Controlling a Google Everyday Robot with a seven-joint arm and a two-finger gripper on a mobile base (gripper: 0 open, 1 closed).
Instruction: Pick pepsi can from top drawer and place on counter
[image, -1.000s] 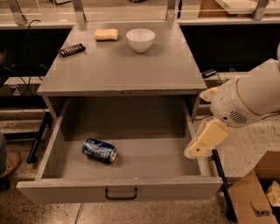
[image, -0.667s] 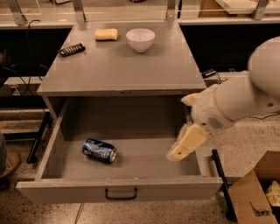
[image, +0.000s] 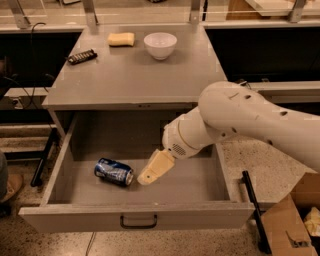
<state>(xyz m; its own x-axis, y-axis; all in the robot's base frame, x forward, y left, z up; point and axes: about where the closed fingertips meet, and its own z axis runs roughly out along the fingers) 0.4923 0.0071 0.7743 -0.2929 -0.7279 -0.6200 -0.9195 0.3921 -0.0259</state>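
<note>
The pepsi can has an end (image: 127, 177) that lies closest to the cream fingers. Next, my gripper closes on that end.
The pepsi can (image: 114, 172) lies on its side on the floor of the open top drawer (image: 135, 214), left of centre. My gripper (image: 146, 178), with cream fingers, reaches down into the drawer from the right on a white arm (image: 250, 120). Its tip is just to the right of the can, close to it. The counter (image: 135, 75) is the grey top above the drawer.
On the counter's far part stand a white bowl (image: 160, 45), a yellow sponge (image: 121, 39) and a dark remote-like object (image: 82, 56). A cardboard box (image: 292, 225) sits on the floor at the lower right. Black legs and cables are to the left.
My arm has swung left and down into the drawer. The gripper went from the drawer's right wall to just beside the can. The can has not moved.
</note>
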